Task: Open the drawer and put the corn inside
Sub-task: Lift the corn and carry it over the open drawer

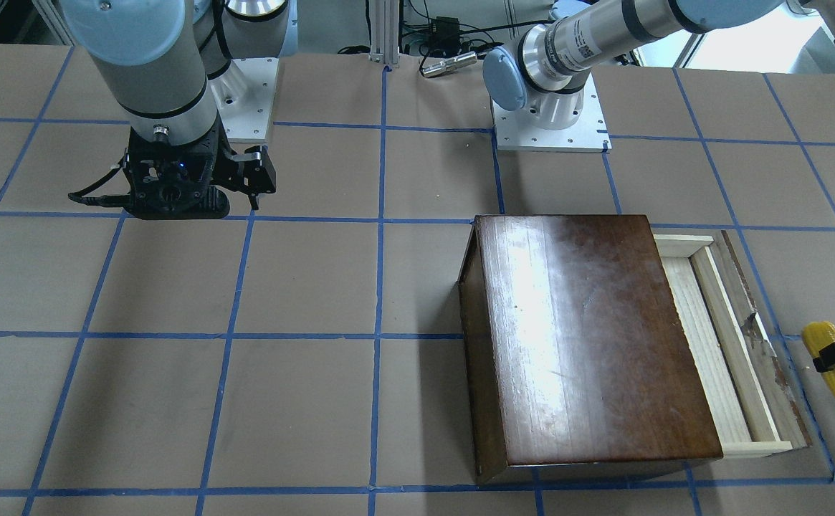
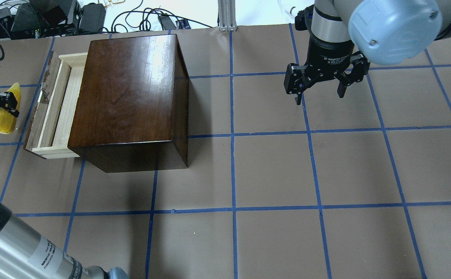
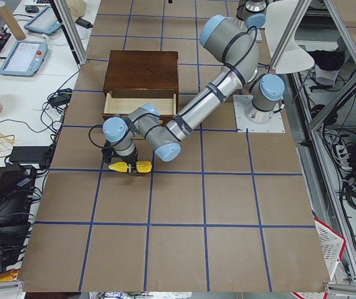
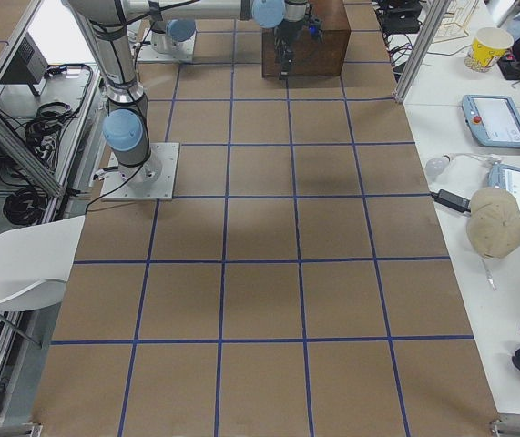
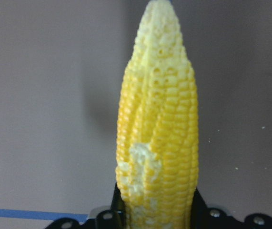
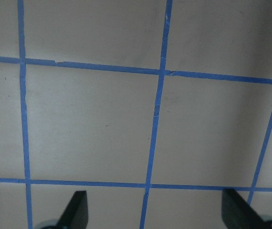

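I should use my left gripper to set the yellow corn free on the drawer's pale wood bottom, close beside the dark-brown cabinet (image 1: 712,362).
The dark-brown cabinet (image 2: 128,93) stands on the table's left half, and it also shows in the front view (image 1: 589,337). Its pale wood drawer (image 2: 57,104) is pulled out to the left, partly open and empty; it also shows in the front view (image 1: 718,344). My left gripper (image 2: 8,104) is shut on the yellow corn (image 2: 5,121), just left of the drawer's front panel. The corn fills the left wrist view (image 5: 157,129), paler tip pointing away. I cannot tell whether it touches the table. My right gripper (image 2: 320,95) is open and empty, over the far right of the table.
The brown table surface (image 2: 271,166) carries a grid of blue tape. Cables and boxes (image 2: 55,15) lie beyond its far edge. The right arm's base plate (image 1: 245,97) and the left arm's base plate (image 1: 550,129) are bolted near the robot's edge.
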Action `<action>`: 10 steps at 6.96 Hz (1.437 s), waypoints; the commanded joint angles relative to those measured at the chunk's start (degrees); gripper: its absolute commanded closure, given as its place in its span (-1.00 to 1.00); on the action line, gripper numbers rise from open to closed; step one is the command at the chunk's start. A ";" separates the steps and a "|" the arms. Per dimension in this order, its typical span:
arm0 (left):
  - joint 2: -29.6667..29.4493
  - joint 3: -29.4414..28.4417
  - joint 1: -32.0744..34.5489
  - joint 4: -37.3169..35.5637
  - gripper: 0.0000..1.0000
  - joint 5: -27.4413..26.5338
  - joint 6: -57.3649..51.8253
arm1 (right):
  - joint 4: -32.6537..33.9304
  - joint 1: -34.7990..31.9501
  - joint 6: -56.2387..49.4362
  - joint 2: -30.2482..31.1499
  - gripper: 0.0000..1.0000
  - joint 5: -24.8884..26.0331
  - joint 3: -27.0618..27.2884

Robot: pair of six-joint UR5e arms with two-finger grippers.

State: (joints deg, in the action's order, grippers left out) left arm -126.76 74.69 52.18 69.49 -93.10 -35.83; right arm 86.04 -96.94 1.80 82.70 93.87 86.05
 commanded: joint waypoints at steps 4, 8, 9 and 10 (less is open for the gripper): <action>11.69 -4.10 8.01 11.60 1.00 2.84 -0.21 | 0.00 0.00 0.04 0.00 -1.00 0.00 0.00; 13.03 -3.23 15.04 17.15 1.00 7.66 12.24 | 0.00 0.00 -0.05 0.00 -1.00 0.00 0.00; 12.86 -1.23 15.23 18.22 1.00 8.54 12.97 | 0.00 0.00 -0.05 0.00 -1.00 0.00 0.00; 12.94 1.75 15.23 17.88 1.00 8.73 13.33 | 0.00 0.00 0.04 0.00 -1.00 0.00 0.00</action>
State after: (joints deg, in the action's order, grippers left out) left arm -113.81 73.55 67.12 87.00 -85.01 -23.58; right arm 86.05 -96.94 1.79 82.71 93.87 86.05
